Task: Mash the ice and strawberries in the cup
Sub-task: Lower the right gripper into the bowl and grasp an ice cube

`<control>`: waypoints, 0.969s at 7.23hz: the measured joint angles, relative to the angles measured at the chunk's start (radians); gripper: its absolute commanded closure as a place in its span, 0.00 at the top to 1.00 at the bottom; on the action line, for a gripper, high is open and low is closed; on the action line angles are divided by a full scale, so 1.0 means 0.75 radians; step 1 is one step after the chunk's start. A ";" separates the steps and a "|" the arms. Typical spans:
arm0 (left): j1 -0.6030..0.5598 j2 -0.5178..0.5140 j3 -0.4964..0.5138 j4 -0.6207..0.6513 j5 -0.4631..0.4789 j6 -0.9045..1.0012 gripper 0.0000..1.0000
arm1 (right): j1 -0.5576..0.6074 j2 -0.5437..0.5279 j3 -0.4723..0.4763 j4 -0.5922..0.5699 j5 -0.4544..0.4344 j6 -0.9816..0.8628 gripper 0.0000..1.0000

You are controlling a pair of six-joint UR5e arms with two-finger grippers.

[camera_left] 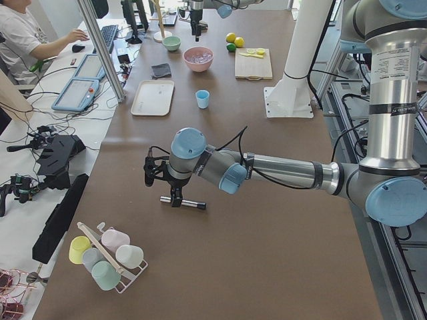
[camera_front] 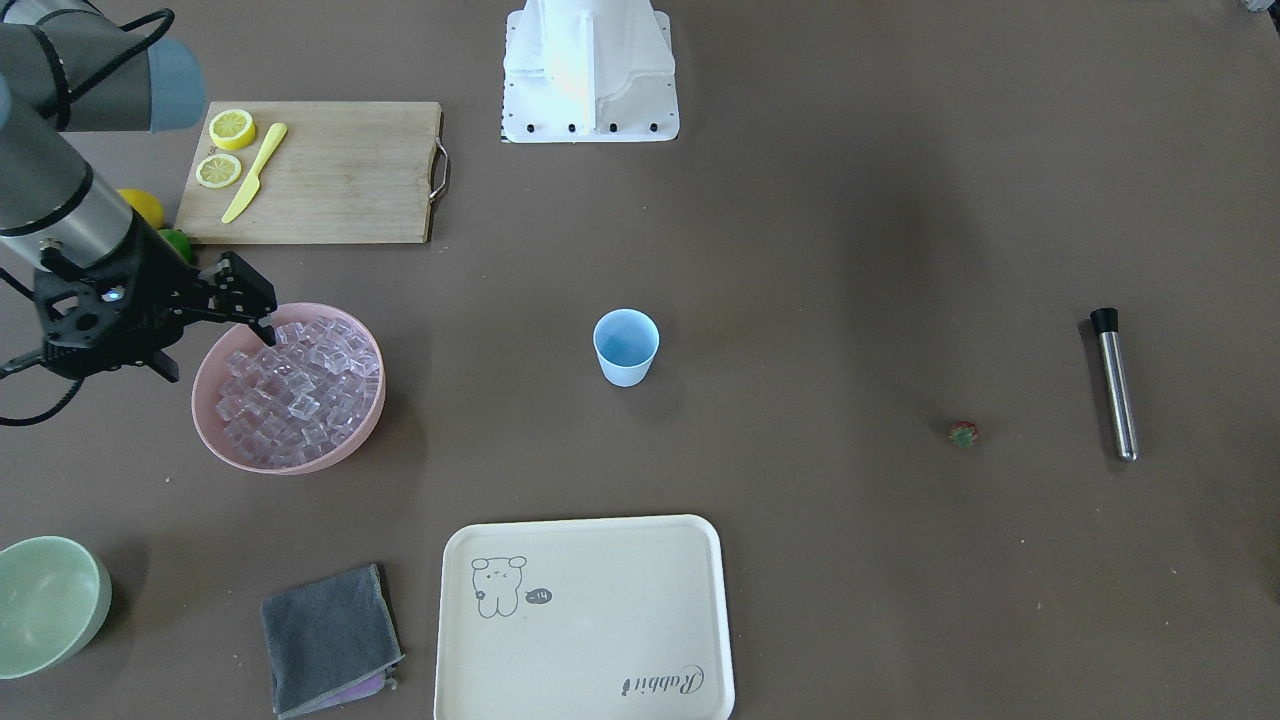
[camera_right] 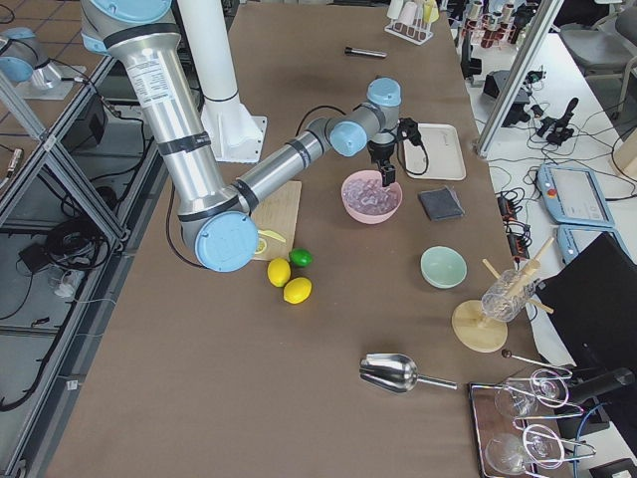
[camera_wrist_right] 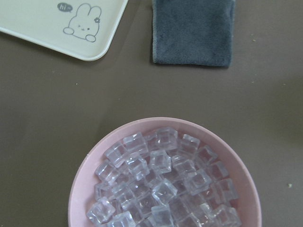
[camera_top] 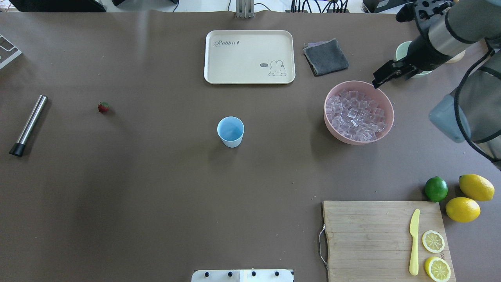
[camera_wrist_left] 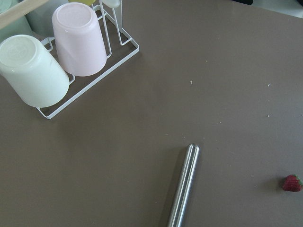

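Observation:
Next, I close my right gripper on a single ice cube at the middle of the pink bowl (camera_front: 298, 380) (camera_wrist_right: 162, 215), between the cubes around it.
The light-blue cup (camera_front: 626, 347) (camera_top: 231, 132) stands upright at the table's middle, with nothing visible inside. The ice (camera_front: 300, 390) (camera_wrist_right: 161, 189) fills the pink bowl (camera_top: 327, 105). My right gripper (camera_front: 268, 335) (camera_top: 376, 83) hangs over the bowl's rim, tips well above the cubes; it is open. The strawberry (camera_front: 963, 433) (camera_top: 103, 107) (camera_wrist_left: 292, 183) lies alone on the table's other side. A metal muddler (camera_top: 28, 125) (camera_wrist_left: 183, 189) lies near it. My left gripper (camera_left: 155, 172) hovers above the muddler, open.
A cream tray (camera_top: 249, 56), a grey cloth (camera_top: 325, 56) and a pale green bowl (camera_front: 45, 600) lie on the operators' side. A cutting board (camera_top: 368, 235) with lemon slices and a yellow knife, a lime (camera_top: 436, 188) and two lemons sit near the right arm. A cup rack (camera_wrist_left: 75, 52) stands beyond the muddler.

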 measured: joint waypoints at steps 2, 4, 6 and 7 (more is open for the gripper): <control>0.000 -0.019 0.010 0.003 0.001 0.000 0.97 | -0.106 -0.015 -0.047 0.085 -0.071 0.009 0.99; -0.001 -0.023 0.019 0.002 0.003 0.001 0.97 | -0.144 -0.015 -0.092 0.104 -0.120 -0.006 0.96; -0.001 -0.021 0.022 0.002 0.004 0.001 0.97 | -0.149 -0.016 -0.198 0.235 -0.137 -0.021 0.93; -0.001 -0.020 0.022 0.001 0.004 0.001 0.97 | -0.149 -0.019 -0.227 0.291 -0.139 -0.019 0.91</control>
